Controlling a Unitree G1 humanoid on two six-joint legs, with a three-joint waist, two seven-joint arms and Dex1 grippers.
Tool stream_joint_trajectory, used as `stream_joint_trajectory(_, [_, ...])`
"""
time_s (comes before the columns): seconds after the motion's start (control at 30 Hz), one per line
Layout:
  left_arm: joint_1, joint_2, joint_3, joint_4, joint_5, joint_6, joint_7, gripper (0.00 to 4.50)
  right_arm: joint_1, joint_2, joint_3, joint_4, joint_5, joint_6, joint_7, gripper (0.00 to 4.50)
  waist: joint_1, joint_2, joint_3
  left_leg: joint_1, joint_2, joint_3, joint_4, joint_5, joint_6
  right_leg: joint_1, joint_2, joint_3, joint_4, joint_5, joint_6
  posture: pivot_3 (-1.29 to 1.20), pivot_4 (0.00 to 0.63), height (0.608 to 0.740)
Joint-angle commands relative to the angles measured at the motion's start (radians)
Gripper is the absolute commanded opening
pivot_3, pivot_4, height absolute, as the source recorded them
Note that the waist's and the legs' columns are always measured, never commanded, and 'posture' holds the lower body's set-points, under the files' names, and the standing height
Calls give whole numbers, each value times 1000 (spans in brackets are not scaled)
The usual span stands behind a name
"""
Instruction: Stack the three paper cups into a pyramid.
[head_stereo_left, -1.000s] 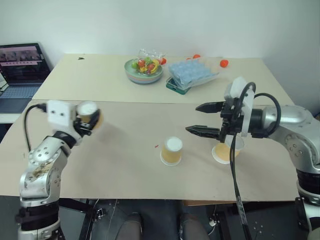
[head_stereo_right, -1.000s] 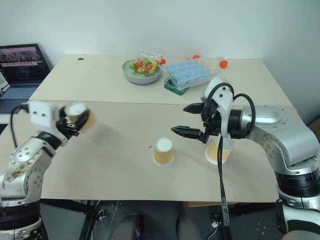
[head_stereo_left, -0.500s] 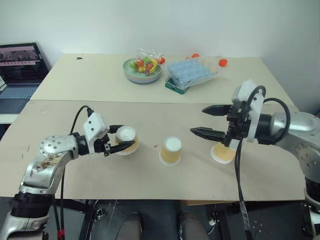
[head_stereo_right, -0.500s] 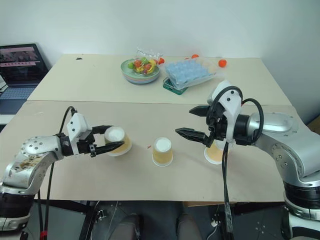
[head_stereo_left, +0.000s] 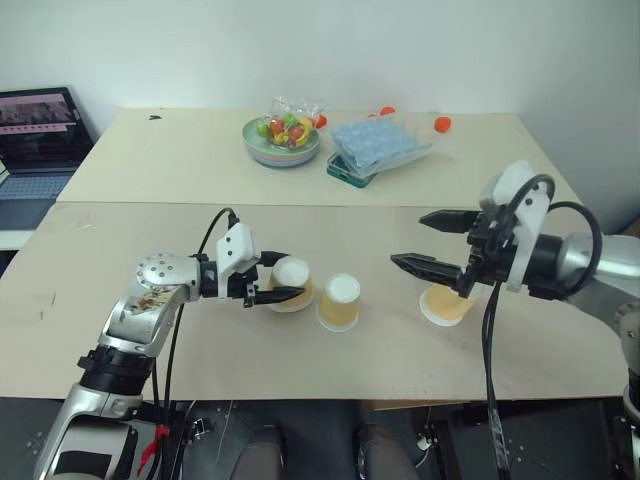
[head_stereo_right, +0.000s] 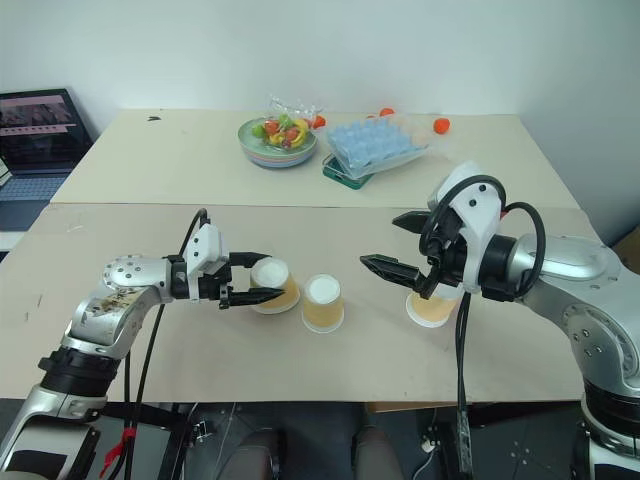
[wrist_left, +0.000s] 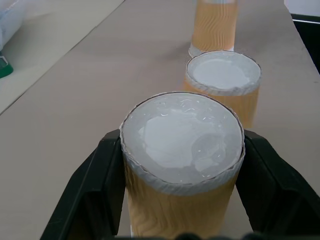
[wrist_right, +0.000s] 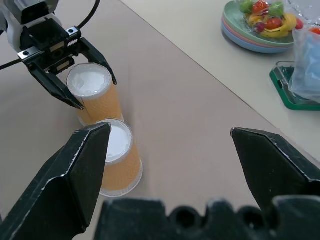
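My left gripper is going to set the paper cup down on the near table (head_stereo_left: 306, 320) against the middle cup.
Three tan-orange paper cups stand base up along the near table. My left gripper (head_stereo_left: 293, 277) is shut on one paper cup (wrist_left: 182, 131), its black fingers (wrist_left: 92, 192) on either side of it. This cup sits low, close against the left side of the middle cup (head_stereo_left: 340, 302); I cannot tell if it rests on the table. The third cup (head_stereo_left: 446, 304) stands further right, partly hidden behind my right gripper (head_stereo_left: 408, 240). That gripper hovers above the table, open and empty, pointing left toward the other cups.
On the far table are a pale green fruit bowl (head_stereo_left: 281, 141), a blue tray in clear wrap (head_stereo_left: 382, 147) and an orange ball (head_stereo_left: 441, 124). A laptop (head_stereo_left: 36, 124) sits off the left edge. A seam (head_stereo_left: 330, 205) joins the two tables.
My left gripper has swung right and down with its cup, from the table's left edge to right beside the middle cup. The right gripper has stayed open and nearly still.
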Motion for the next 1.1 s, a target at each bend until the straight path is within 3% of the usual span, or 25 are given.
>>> stream_joint_trajectory(0.03, [-18, -11, 9, 8, 8, -20, 8, 2571, 3, -25, -55, -40, 24, 10, -23, 4500, 0, 0, 0, 0, 0, 0, 0, 0, 0, 0, 0, 0, 0, 0, 0, 0, 150, 740])
stream_joint_trajectory(0.83, [89, -61, 12, -199, -82, 199, 100, 2571, 17, -53, -70, -44, 72, 6, -77, 4500, 3, 0, 0, 0, 0, 0, 0, 0, 0, 0, 0, 0, 1, 0, 0, 0, 150, 740])
stream_joint_trajectory(0.9, [91, -61, 10, -201, -81, 200, 100, 3561, 17, -53, -68, -45, 71, 5, -77, 4500, 2, 0, 0, 0, 0, 0, 0, 0, 0, 0, 0, 0, 1, 0, 0, 0, 150, 740])
stream_joint_trajectory(1.0, [93, -64, 9, -205, -83, 205, 101, 4416, 18, -54, -68, -45, 71, 4, -78, 4500, 2, 0, 0, 0, 0, 0, 0, 0, 0, 0, 0, 0, 1, 0, 0, 0, 150, 740])
stream_joint_trajectory(1.1, [92, -64, 7, -209, -90, 216, 94, 4416, 16, -54, -66, -42, 70, 2, -77, 4500, 3, 0, 0, 1, 0, 0, 1, 0, 0, 0, 0, 0, 1, 0, 0, 0, 150, 740])
